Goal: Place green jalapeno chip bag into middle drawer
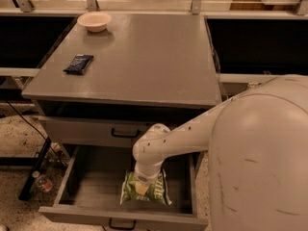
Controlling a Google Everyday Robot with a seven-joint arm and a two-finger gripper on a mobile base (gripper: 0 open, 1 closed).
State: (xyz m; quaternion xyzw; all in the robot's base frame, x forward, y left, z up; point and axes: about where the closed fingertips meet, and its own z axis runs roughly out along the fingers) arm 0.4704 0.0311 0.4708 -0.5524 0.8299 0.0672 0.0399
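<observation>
Next, my gripper releases the green jalapeno chip bag onto the bottom of the middle drawer, setting it down close behind its front panel (147,195).
The green jalapeno chip bag (155,190) is held by my gripper just above the floor of the open middle drawer (91,184), right of centre near the front. My gripper (142,186) reaches straight down into the drawer and sits on the bag's middle, hidden mostly by the white wrist above it. The drawer is pulled out wide, with its black handle (121,224) at the front edge.
A closed upper drawer with a black handle (125,133) is just above. On the grey cabinet top (144,57) lie a small dark-blue packet (78,63) and a pale bowl (94,20). A bottle (42,182) lies on the floor at left. My white arm fills the right.
</observation>
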